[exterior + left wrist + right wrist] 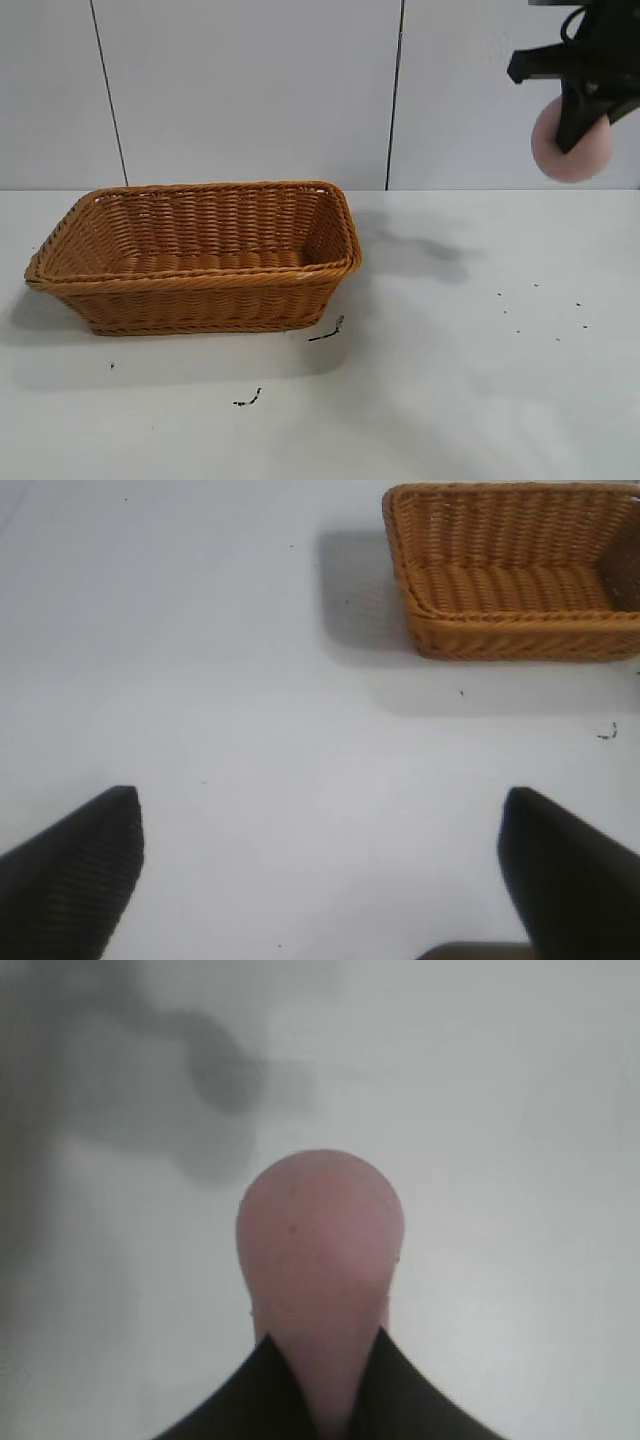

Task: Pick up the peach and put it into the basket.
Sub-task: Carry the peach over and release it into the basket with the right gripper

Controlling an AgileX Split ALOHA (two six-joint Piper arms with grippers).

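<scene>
My right gripper is to put down the peach. It will let go of it inside the wicker basket (235, 256), just behind the middle of the basket's front rim.
My right gripper (578, 128) is shut on the dusty-pink peach (572, 150) and holds it high above the table at the far right, well to the right of the basket. In the right wrist view the peach (320, 1260) sits pinched between the two dark fingers, over bare table. The orange-brown wicker basket (196, 255) stands on the table at the left and is empty; it also shows in the left wrist view (515, 575). My left gripper (320, 860) is open and empty over bare table, off to the side of the basket, out of the exterior view.
The white table (450, 400) carries small dark marks in front of the basket (325, 332) and at the right (550, 310). A shadow of the right arm (425, 255) lies right of the basket. A panelled wall stands behind.
</scene>
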